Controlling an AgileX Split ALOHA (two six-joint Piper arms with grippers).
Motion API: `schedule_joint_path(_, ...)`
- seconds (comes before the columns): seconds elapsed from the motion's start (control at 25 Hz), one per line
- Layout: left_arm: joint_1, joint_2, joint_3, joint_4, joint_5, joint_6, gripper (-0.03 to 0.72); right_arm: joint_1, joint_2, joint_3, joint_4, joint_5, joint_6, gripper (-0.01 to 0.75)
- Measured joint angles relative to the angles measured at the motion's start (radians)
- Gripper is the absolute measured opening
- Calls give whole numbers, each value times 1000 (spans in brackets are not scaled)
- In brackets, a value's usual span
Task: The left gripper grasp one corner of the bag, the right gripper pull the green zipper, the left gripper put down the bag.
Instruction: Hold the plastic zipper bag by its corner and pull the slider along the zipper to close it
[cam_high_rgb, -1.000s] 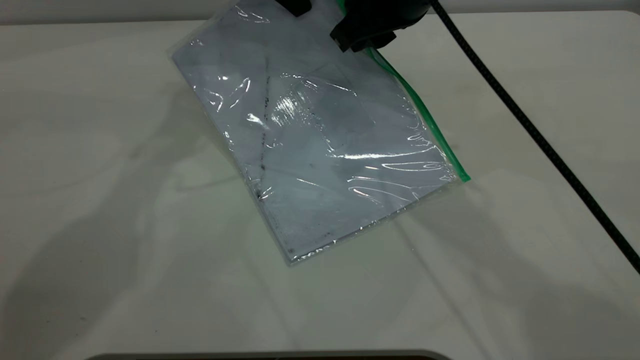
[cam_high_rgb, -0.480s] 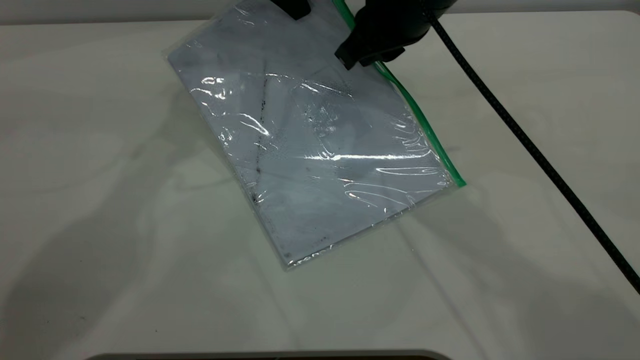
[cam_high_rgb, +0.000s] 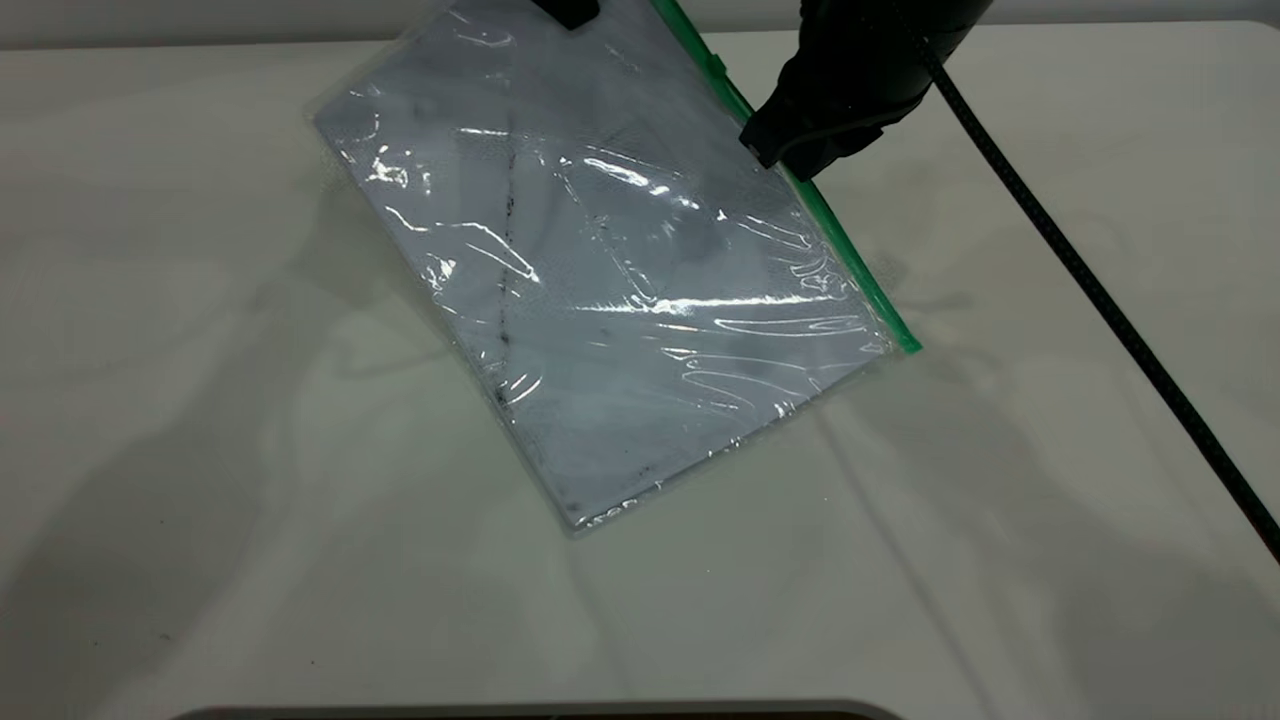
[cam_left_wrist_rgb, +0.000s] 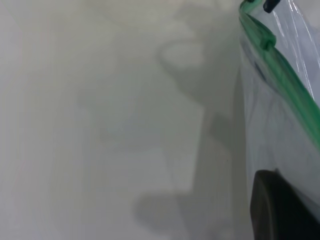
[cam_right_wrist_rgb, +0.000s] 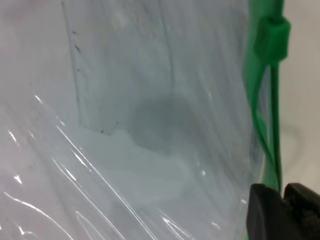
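The right gripper is pinching the green zipper below the slider tab, so it should open, move up, grip the slider tab itself (cam_high_rgb: 717, 65) and pull it down along the zipper.
The clear bag (cam_high_rgb: 620, 280), with white paper and a dark streak inside, hangs tilted, its lower corner near the table. My left gripper (cam_high_rgb: 570, 8) holds the bag's top corner at the frame's upper edge; one black finger (cam_left_wrist_rgb: 280, 210) lies against the plastic. The green zipper (cam_high_rgb: 850, 260) runs along the bag's right edge. My right gripper (cam_high_rgb: 778, 158) is shut on this green strip partway down; its jaws (cam_right_wrist_rgb: 282, 200) pinch the strip. The small green slider tab (cam_right_wrist_rgb: 272, 37) sits farther up the strip, apart from the jaws, and also shows in the left wrist view (cam_left_wrist_rgb: 265, 37).
The right arm's thick ribbed cable (cam_high_rgb: 1100, 290) runs diagonally over the right side of the white table (cam_high_rgb: 200, 450). A dark rounded edge shows at the bottom of the exterior view.
My right gripper has slid right and down along the green strip, away from the left gripper. The bag has swung slightly left.
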Motion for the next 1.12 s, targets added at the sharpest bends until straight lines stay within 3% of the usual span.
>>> schedule_joint_path(0.2, 0, 0, 0, 0, 0, 0, 53, 0, 0, 0, 0, -28, 0, 162)
schedule_joint_path(0.44, 0, 0, 0, 0, 0, 0, 53, 0, -6, 0, 0, -37, -1, 432)
schedule_joint_path(0.56, 0, 0, 0, 0, 0, 0, 53, 0, -35, 0, 0, -38, -6, 516)
schedule_joint_path(0.76, -3, 0, 0, 1, 0, 0, 53, 2, -61, -3, 0, -39, -13, 531)
schedule_joint_path(1.12, -16, 0, 0, 3, 0, -1, 53, 50, -61, -11, 0, -55, -43, 481)
